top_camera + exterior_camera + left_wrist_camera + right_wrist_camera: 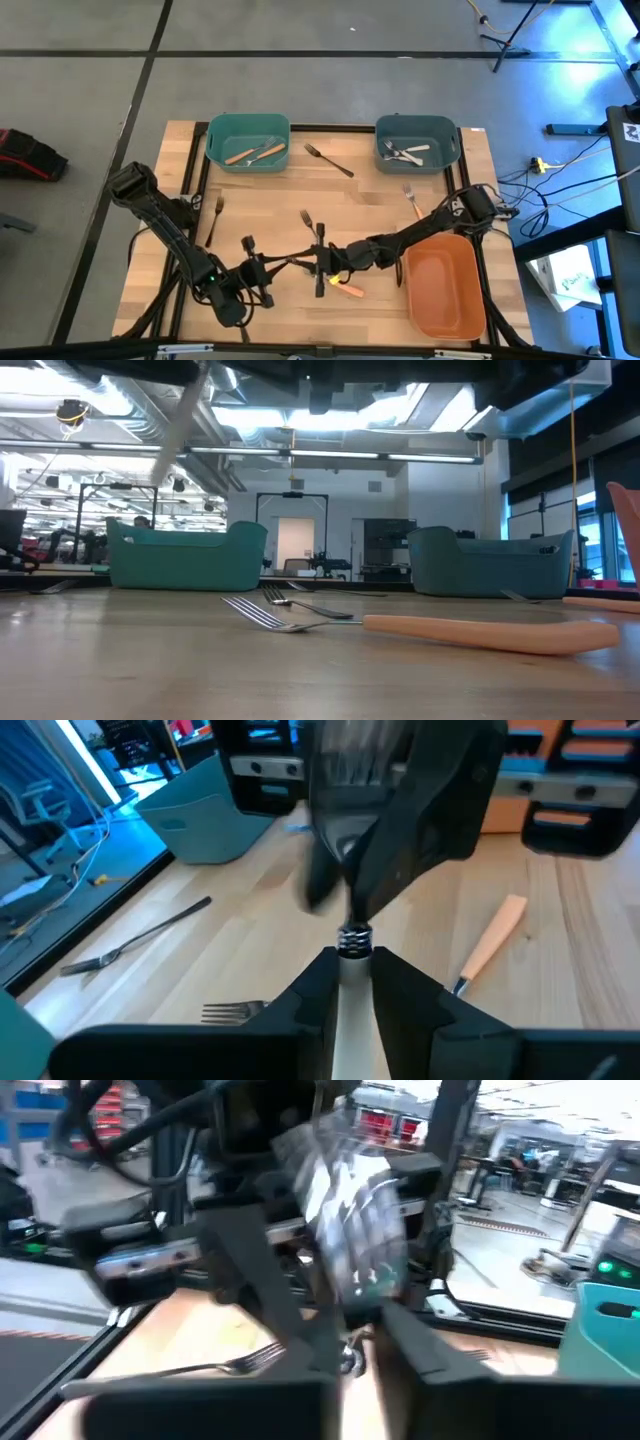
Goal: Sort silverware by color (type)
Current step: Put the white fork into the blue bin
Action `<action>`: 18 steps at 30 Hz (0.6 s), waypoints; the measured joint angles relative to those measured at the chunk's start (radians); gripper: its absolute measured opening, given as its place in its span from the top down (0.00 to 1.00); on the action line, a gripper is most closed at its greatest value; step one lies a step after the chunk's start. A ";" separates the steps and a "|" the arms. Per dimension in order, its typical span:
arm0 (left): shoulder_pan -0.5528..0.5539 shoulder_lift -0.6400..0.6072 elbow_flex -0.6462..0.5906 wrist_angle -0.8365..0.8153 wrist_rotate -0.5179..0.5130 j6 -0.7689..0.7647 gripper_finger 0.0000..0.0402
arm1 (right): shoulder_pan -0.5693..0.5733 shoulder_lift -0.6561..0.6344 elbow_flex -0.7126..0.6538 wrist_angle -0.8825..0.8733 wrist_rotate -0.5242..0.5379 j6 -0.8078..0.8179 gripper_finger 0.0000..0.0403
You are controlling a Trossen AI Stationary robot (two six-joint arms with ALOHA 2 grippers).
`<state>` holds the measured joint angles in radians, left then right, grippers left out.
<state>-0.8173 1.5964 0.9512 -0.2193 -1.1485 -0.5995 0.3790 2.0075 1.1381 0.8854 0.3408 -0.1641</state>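
Next, my right gripper releases the cream-handled utensil so that it lies on top of the pale pieces in the grey-teal bin point(403, 155).
Above the table's near middle, my left gripper point(290, 262) and my right gripper point(305, 258) meet tip to tip. Between them is a pale cream-handled utensil point(351, 1020) with a metal collar point(352, 938). Both grippers are shut on it. An orange-handled fork point(346, 289) lies flat on the table just beside them, also seen in the left wrist view point(492, 938) and the low view point(490, 632). Other forks lie flat on the wood: a dark one point(330, 160), one near the left edge point(214, 220), one mid-table point(307, 220), and an orange-handled one point(411, 200). My left gripper pinches the utensil's cream handle point(351, 1000) between its two fingers, which lie level along the handle and come from the table's left. The utensil is lifted clear of the table. My right gripper comes level from the table's right and closes on the utensil at its metal collar point(350, 1361). Beyond the collar, a metal fork head with tines shows.
A teal bin point(215, 150) at the far left holds orange-handled pieces. A grey-teal bin point(382, 150) at the far right holds several pale and metal pieces. An orange bin point(445, 290) sits at the near right. Bare wood lies mid-table and at the near left.
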 joint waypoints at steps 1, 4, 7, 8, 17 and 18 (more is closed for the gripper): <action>0.000 0.000 0.000 -0.001 0.000 0.000 0.87 | 0.000 0.000 0.000 0.000 0.000 -0.005 0.97; 0.000 0.000 0.000 0.003 0.013 0.000 0.87 | 0.001 0.000 0.000 0.001 0.002 -0.008 0.96; 0.006 0.000 0.000 0.003 0.033 0.001 0.85 | 0.001 0.000 0.000 -0.007 -0.001 -0.018 0.99; 0.007 0.000 0.000 0.003 0.038 0.000 0.84 | 0.001 0.000 0.000 -0.008 0.000 -0.027 0.99; -0.004 0.001 0.000 -0.016 0.195 -0.058 0.69 | 0.000 -0.075 0.000 -0.170 0.102 -0.056 1.00; -0.008 0.003 0.000 -0.016 0.199 -0.064 0.69 | 0.000 -0.093 0.000 -0.203 0.113 -0.063 1.00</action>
<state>-0.8255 1.5995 0.9508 -0.2353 -0.9497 -0.6631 0.3794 1.9141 1.1378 0.6822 0.4538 -0.2276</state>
